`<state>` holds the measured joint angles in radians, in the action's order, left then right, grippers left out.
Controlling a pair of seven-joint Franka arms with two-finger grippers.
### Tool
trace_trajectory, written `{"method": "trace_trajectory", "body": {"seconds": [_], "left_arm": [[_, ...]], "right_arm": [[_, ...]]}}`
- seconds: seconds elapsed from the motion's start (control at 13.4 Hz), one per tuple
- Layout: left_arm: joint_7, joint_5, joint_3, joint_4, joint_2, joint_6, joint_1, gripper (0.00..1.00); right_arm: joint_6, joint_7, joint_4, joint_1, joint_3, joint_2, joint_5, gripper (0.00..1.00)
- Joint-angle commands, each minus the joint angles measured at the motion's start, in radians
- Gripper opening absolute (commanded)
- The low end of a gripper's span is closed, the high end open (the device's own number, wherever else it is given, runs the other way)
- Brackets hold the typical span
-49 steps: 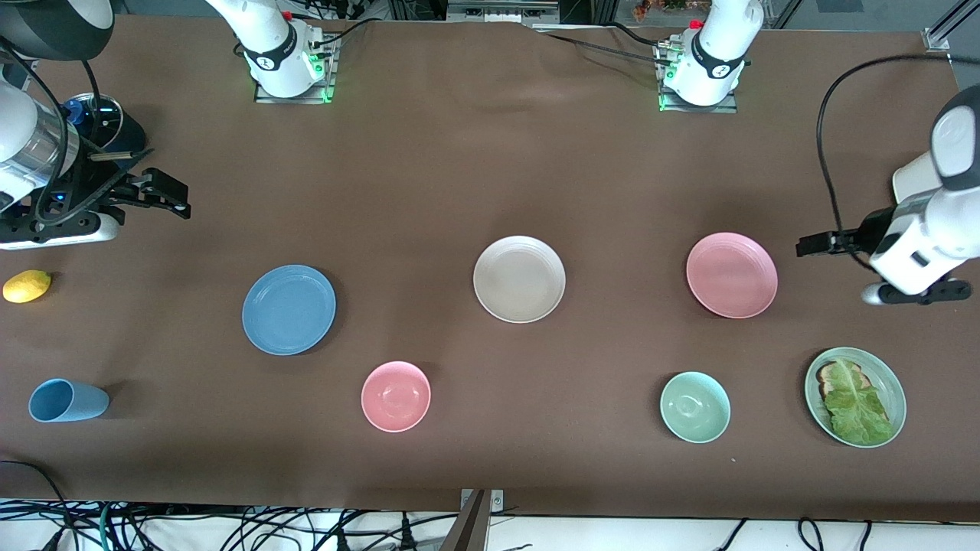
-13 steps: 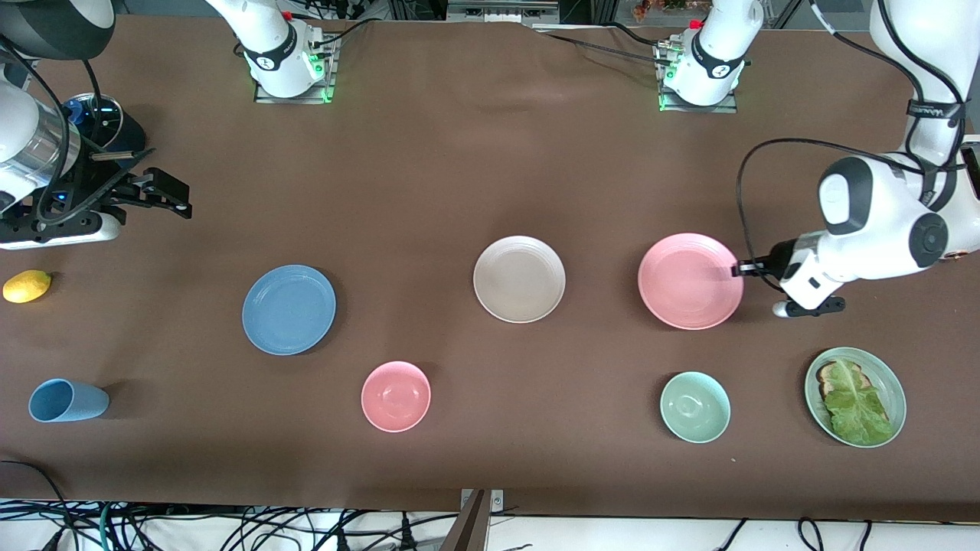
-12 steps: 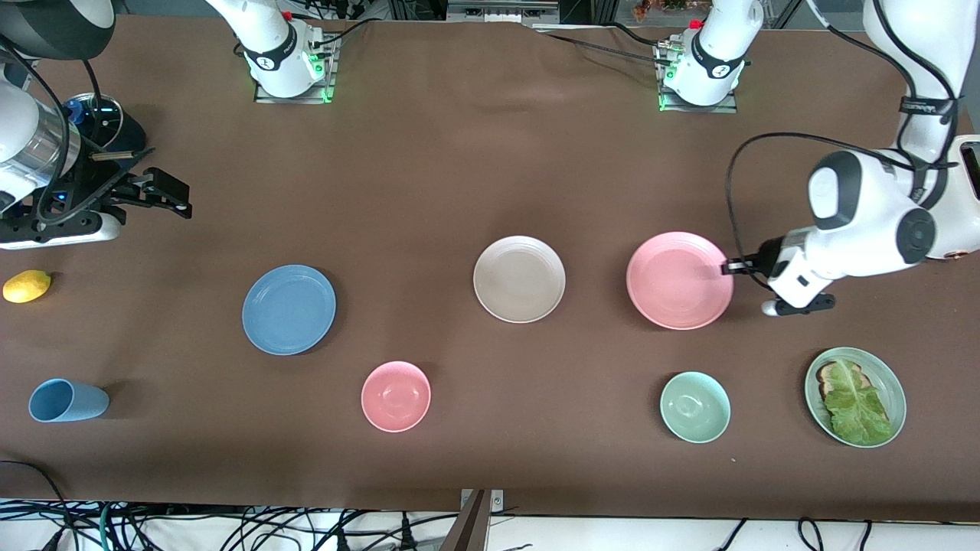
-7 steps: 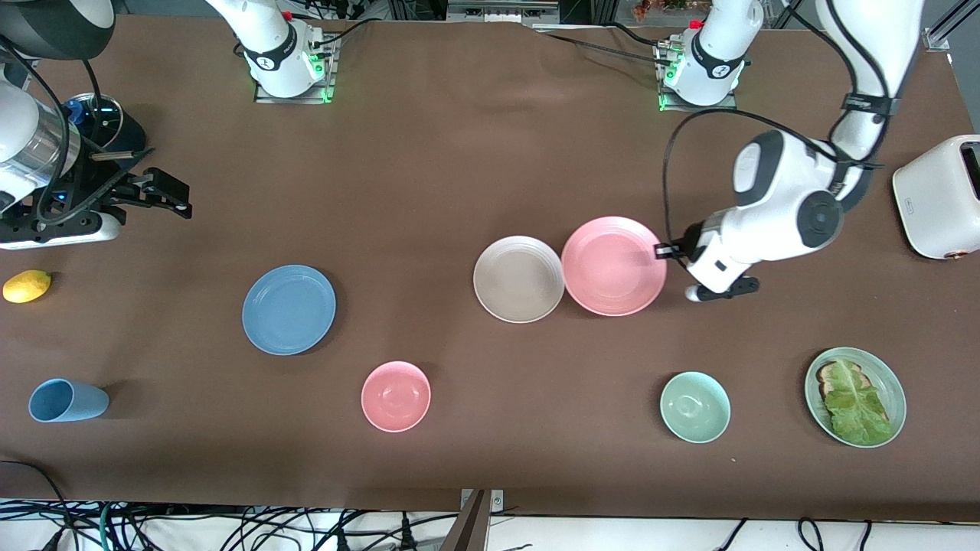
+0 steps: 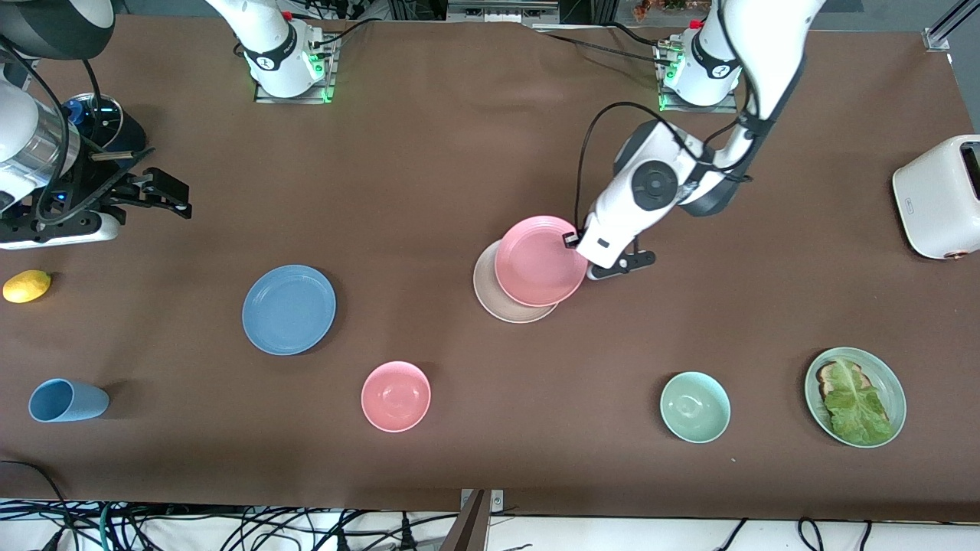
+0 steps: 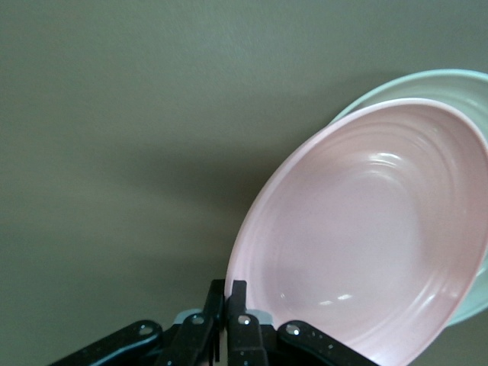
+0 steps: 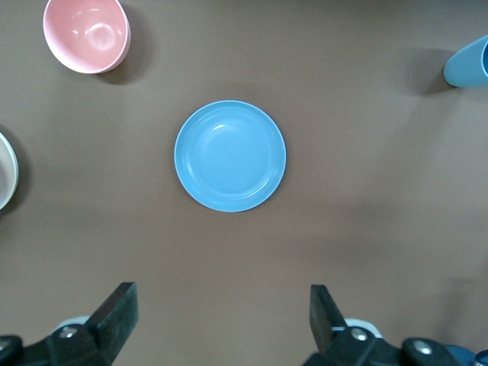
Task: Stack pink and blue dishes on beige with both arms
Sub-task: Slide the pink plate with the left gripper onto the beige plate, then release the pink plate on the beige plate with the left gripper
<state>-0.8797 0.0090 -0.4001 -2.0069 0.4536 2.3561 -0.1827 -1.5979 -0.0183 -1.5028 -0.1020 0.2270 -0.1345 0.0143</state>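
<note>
The robot's left gripper should release the pink plate so it lies flat on the middle of the beige plate (image 5: pixel 512 283) (image 6: pixel 451 198). The pink plate now hangs tilted over it.
My left gripper (image 5: pixel 570 239) is shut on the rim of the pink plate (image 5: pixel 540 260). The plate hangs tilted over the beige plate (image 5: pixel 490 295), offset a little toward the left arm's end, so only a crescent of beige shows. The left wrist view shows my left gripper (image 6: pixel 227 293) pinching the pink plate (image 6: pixel 366 229), with the beige plate's rim (image 6: pixel 457 80) under it. The blue plate (image 5: pixel 289 309) lies flat on the table toward the right arm's end. My right gripper (image 5: pixel 170 195) waits open and empty at that end; in its wrist view my right gripper (image 7: pixel 221 305) looks down on the blue plate (image 7: pixel 230 155).
Nearer the front camera stand a pink bowl (image 5: pixel 396 396), a green bowl (image 5: pixel 694 406), a pale green plate (image 5: pixel 888 383) with toast and lettuce, and a blue cup (image 5: pixel 67 400) on its side. A lemon (image 5: pixel 27 285) and a white toaster (image 5: pixel 938 197) sit at the table's ends.
My left gripper took hold of the pink plate's rim, lifted it and carried it toward the middle, where it now overlaps the beige plate. The right arm has not moved.
</note>
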Motion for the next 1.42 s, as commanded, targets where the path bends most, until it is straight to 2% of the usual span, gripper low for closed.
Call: {"method": "trace_trajectory", "body": {"seconds": [0.0, 0.15, 0.52, 0.6, 0.75, 0.82, 1.2, 1.35], "left_arm": [[-0.073, 0.052, 0.007, 0.068, 0.052, -0.001, -0.038, 0.00], [-0.093, 0.054, 0.012, 0.123, 0.088, -0.003, -0.049, 0.00], [-0.093, 0.054, 0.021, 0.189, 0.138, -0.004, -0.047, 0.00], [-0.093, 0.054, 0.026, 0.201, 0.146, -0.007, -0.046, 0.05], [-0.090, 0.054, 0.030, 0.220, 0.146, -0.014, -0.037, 0.82], [-0.093, 0.054, 0.038, 0.220, 0.140, -0.030, -0.037, 1.00], [-0.093, 0.054, 0.070, 0.252, 0.106, -0.116, -0.030, 1.00], [-0.081, 0.055, 0.079, 0.246, 0.093, -0.147, 0.006, 1.00]], "right_arm": [[0.016, -0.011, 0.012, -0.004, 0.002, 0.006, -0.013, 1.00], [0.016, -0.011, 0.012, -0.004, 0.002, 0.007, -0.013, 1.00], [0.016, -0.011, 0.013, -0.004, 0.002, 0.007, -0.013, 1.00], [0.016, -0.011, 0.012, -0.004, 0.002, 0.007, -0.013, 1.00], [0.016, -0.011, 0.012, -0.004, 0.003, 0.007, -0.013, 1.00], [0.016, -0.011, 0.012, -0.004, 0.003, 0.007, -0.013, 1.00], [0.016, -0.011, 0.012, -0.002, 0.005, 0.007, -0.013, 1.00], [0.016, -0.011, 0.012, -0.002, 0.005, 0.007, -0.013, 1.00]]}}
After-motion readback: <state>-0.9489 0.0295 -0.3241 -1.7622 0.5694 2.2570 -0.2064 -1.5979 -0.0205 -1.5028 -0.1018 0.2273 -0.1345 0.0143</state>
